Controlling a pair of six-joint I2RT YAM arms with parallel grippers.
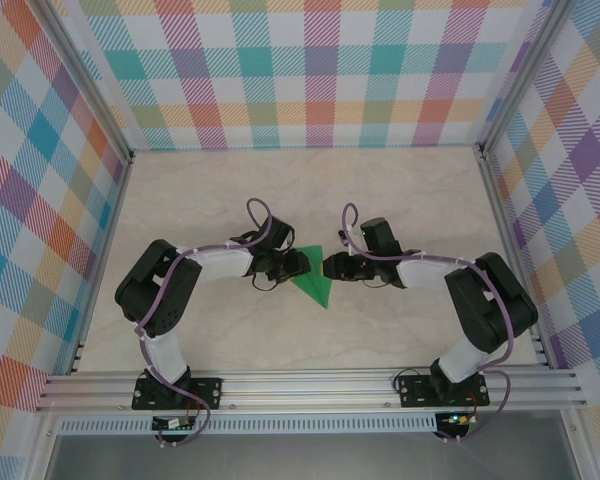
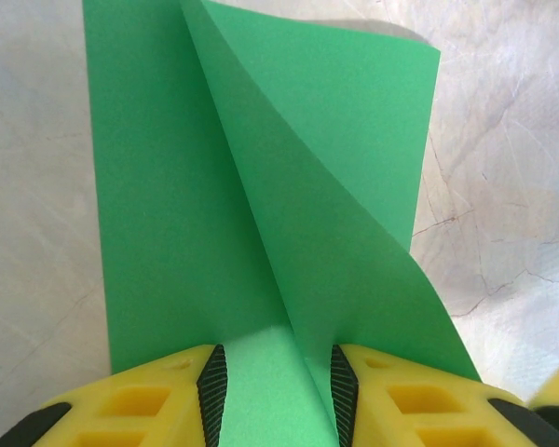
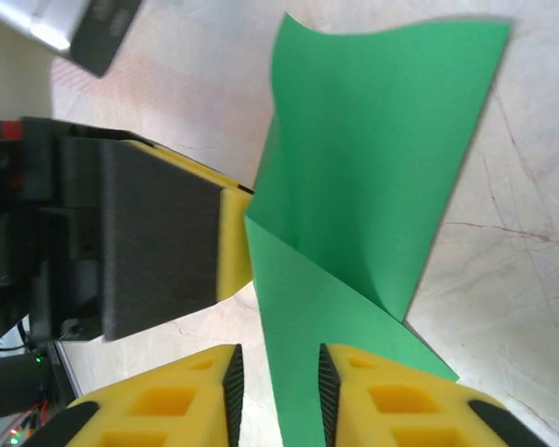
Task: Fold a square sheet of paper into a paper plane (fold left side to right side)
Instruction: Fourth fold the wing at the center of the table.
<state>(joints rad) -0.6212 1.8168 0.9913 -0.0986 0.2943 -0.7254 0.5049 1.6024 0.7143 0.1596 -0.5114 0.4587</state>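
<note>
The paper's flap stands propped against the left gripper's finger with its edge toward the paper's tip loose, so the right gripper should pinch that edge near the tip [image 3: 276, 391].
The bright-green sheet of paper [image 1: 313, 281] lies on the table between my two grippers, folded into a pointed shape whose tip faces the near edge. In the left wrist view the paper [image 2: 261, 186] shows a long diagonal crease with one flap lifted. My left gripper [image 2: 272, 363] stands open astride it, fingers apart, with paper running between the pads. My right gripper [image 3: 276, 363] is also open, its pads apart above the paper [image 3: 373, 168]. The left gripper's finger [image 3: 158, 237] touches the paper's opposite edge. From above, the left gripper [image 1: 298, 264] and right gripper [image 1: 330, 266] face each other.
The pale marbled tabletop [image 1: 300, 190] is walled by plaid multicolour panels [image 1: 310, 70] at the back and both sides. An aluminium rail [image 1: 310, 385] carrying both arm bases runs along the near edge. Both arms bend inward toward the middle.
</note>
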